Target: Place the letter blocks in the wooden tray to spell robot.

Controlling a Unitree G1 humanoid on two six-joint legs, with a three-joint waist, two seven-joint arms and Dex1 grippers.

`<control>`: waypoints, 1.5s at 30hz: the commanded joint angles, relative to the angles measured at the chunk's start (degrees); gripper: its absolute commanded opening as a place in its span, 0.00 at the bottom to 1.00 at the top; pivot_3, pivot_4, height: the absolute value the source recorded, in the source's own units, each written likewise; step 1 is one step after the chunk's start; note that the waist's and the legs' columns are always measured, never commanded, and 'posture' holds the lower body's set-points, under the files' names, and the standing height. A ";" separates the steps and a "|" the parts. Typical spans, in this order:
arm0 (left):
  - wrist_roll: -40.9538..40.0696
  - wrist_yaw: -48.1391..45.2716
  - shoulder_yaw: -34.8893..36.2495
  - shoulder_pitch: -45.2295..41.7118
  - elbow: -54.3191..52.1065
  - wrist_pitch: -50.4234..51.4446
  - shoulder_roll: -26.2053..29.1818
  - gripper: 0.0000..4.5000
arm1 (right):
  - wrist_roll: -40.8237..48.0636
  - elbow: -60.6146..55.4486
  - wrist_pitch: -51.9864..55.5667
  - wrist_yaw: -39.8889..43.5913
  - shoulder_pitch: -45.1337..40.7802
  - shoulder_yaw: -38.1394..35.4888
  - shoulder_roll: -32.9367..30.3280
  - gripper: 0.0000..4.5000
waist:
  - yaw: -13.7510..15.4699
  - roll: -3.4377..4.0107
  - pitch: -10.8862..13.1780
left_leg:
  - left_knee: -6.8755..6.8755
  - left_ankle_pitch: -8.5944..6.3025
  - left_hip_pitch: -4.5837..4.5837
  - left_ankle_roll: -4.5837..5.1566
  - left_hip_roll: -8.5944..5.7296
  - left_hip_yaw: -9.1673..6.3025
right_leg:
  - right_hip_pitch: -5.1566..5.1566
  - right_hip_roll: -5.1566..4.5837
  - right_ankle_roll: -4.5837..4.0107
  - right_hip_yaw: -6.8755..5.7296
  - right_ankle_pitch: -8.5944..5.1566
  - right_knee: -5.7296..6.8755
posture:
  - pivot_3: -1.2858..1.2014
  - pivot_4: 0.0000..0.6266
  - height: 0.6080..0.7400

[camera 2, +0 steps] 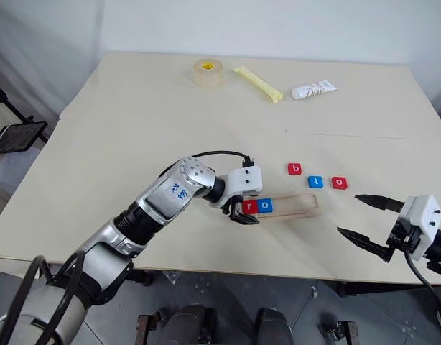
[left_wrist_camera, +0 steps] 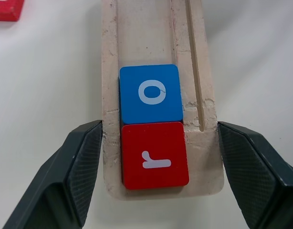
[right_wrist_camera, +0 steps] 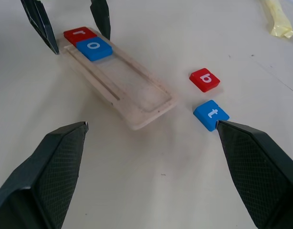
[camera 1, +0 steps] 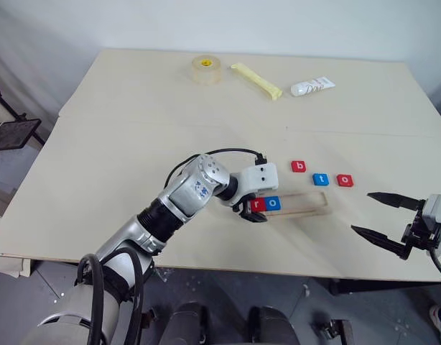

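The letter b comes next after r and o in robot. My right gripper should close on the sides of the red b block [camera 1: 298, 167] [right_wrist_camera: 204, 80].
The wooden tray [camera 1: 301, 203] lies near the table's front, right of centre. A red r block [camera 1: 258, 205] and a blue o block [camera 1: 273, 203] sit side by side at its left end. My left gripper [camera 1: 255, 210] is open over that end. One finger stands on each long side of the tray [left_wrist_camera: 113, 47], flanking the r block [left_wrist_camera: 155, 155]. Behind the tray's right end lie a red b block [camera 1: 298, 166], a blue t block [camera 1: 320, 179] and a red o block [camera 1: 345, 180]. My right gripper [camera 1: 360, 212] hangs open and empty, right of the tray.
A roll of tape [camera 1: 205, 69], a yellow stick [camera 1: 256, 80] and a white tube [camera 1: 312, 86] lie along the far side of the table. The table's front edge [camera 1: 292, 272] runs just below the tray. A black stand [camera 1: 12, 133] is off the table's left side.
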 commanded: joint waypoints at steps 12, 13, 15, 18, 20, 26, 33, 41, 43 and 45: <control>0.57 -0.17 3.11 0.70 -5.00 -3.44 0.77 0.99 | 0.92 -1.48 0.65 -2.33 -0.72 -0.85 1.12 1.00 | -0.09 0.00 0.00 | 0.00 0.00 0.00 0.00 0.00 0.00 | 0.00 0.00 0.00 -0.01 0.00 0.00 | 0.52 0.24 1.00; 0.11 0.00 4.07 0.76 -5.56 -3.56 1.00 0.99 | 1.00 -1.71 0.81 -2.69 -0.66 -0.99 1.26 1.00 | -0.14 0.00 0.00 | 0.00 0.00 0.00 0.00 0.01 0.00 | 0.00 0.00 0.00 0.00 0.00 0.00 | 0.52 0.24 1.00; -1.01 -0.74 6.32 0.93 -6.70 -4.26 2.48 0.99 | 1.23 -2.38 1.50 -3.77 -0.31 -1.47 1.61 1.00 | -0.23 0.01 0.00 | 0.00 0.00 0.00 0.00 0.01 -0.01 | 0.00 0.00 0.00 0.00 0.00 0.01 | 0.52 0.24 1.00; -3.60 -3.35 11.61 1.24 -7.79 -6.34 7.09 0.99 | 1.59 -4.36 3.26 -6.58 1.01 -2.32 2.47 1.00 | -0.38 0.01 0.00 | 0.00 0.00 0.01 0.00 0.03 -0.01 | 0.00 0.01 0.00 -0.01 0.00 0.02 | 0.52 0.24 1.00; -5.18 -4.85 14.22 1.31 -7.54 -7.68 9.93 0.99 | 1.71 -5.75 4.33 -8.40 1.83 -2.65 3.13 1.00 | -0.50 0.02 -0.01 | 0.00 0.00 0.02 -0.01 0.05 -0.03 | -0.01 0.02 0.00 -0.02 0.00 0.04 | 0.52 0.24 1.00; -9.28 0.16 24.76 2.30 -2.60 -16.12 9.01 0.99 | -0.58 -6.98 9.17 -16.27 1.36 -1.42 4.05 1.00 | 0.09 0.02 -0.01 | 0.12 0.00 0.00 0.00 0.00 -0.16 | 0.05 -0.02 0.00 -0.04 0.00 0.08 | 0.52 0.24 1.00; -18.38 1.53 34.97 4.38 -3.68 -16.38 6.70 0.99 | -0.58 -8.86 15.16 -24.51 -1.17 -0.74 6.72 1.00 | -0.29 0.02 -0.01 | 0.13 0.00 -0.04 0.01 0.00 -0.16 | 0.01 -0.01 0.00 -0.08 0.00 0.13 | 0.52 0.24 1.00; -20.66 -9.31 38.90 20.34 -2.96 -33.43 14.57 0.99 | -0.14 -11.22 24.18 -32.17 -4.26 1.51 8.58 1.00 | -0.97 0.06 -0.03 | -0.09 0.03 0.20 -0.06 0.04 0.00 | 0.01 0.02 0.00 0.01 0.00 0.17 | 0.52 0.24 1.00; -21.80 -12.09 39.52 24.65 -1.48 -38.03 14.96 0.99 | -1.76 -12.00 23.84 -34.08 -4.54 2.15 9.36 1.00 | -0.89 0.06 -0.03 | -0.08 0.03 0.21 -0.06 0.04 0.00 | 0.01 0.01 0.00 0.03 0.00 0.19 | 0.52 0.24 1.00; -21.98 -13.59 39.82 27.59 0.12 -41.78 14.94 0.99 | -2.63 -12.89 23.53 -34.91 -4.35 2.61 9.86 1.00 | -0.47 0.06 -0.03 | -0.08 0.03 0.21 -0.06 0.02 -0.01 | 0.03 -0.01 0.00 0.04 0.00 0.19 | 0.52 0.24 1.00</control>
